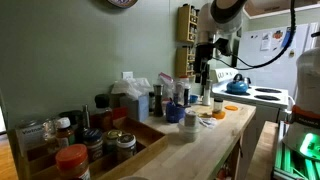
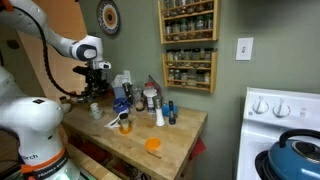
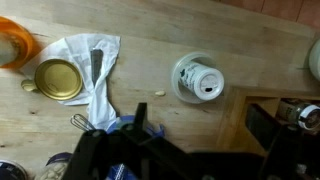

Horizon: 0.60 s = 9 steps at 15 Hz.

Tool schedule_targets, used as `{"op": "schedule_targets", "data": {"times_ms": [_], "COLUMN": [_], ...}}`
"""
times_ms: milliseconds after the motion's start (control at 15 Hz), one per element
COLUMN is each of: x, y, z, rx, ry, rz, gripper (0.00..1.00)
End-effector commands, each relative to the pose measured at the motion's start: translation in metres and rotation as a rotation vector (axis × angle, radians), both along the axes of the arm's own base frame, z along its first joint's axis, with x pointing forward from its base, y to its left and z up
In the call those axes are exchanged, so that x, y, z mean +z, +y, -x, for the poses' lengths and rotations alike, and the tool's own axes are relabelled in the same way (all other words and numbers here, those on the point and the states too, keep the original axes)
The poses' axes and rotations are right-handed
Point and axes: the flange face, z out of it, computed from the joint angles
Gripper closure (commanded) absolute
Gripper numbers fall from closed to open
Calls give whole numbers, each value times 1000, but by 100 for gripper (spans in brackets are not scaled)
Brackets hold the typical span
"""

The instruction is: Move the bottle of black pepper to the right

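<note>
I need to grip the silver top (image 1: 158, 89) of the black pepper bottle beside the tissue box.
In the wrist view a round bottle with a white, holed shaker top (image 3: 197, 80) stands upright on the wooden counter (image 3: 180, 35), seen from above. I cannot read its label, so I cannot confirm that it is the black pepper. My gripper (image 3: 205, 135) hangs above the counter just below this bottle in the picture, its two dark fingers spread wide with nothing between them. In the exterior views the gripper (image 1: 201, 72) (image 2: 97, 86) hovers over the counter by the white container (image 1: 188, 108).
A white cloth (image 3: 95, 62), a gold round tin (image 3: 58, 79), an orange-lidded container (image 3: 12, 42) and a whisk (image 3: 80, 122) lie to the left of the gripper. A wall spice rack (image 2: 188, 45), a stove with a blue kettle (image 2: 295, 158) and a crate of jars (image 1: 95, 140) surround the counter.
</note>
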Motion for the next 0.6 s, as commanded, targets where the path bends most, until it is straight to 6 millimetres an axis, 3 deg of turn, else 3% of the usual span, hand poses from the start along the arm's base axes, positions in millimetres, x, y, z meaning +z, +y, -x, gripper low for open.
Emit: {"op": "schedule_targets", "data": {"times_ms": [0, 333, 533], "x": [0, 0, 19], "y": [0, 0, 28], "z": [0, 0, -37], "rx": [0, 0, -169], "ry": [1, 2, -137], "rz": [1, 1, -82], "gripper": [0, 0, 0]}}
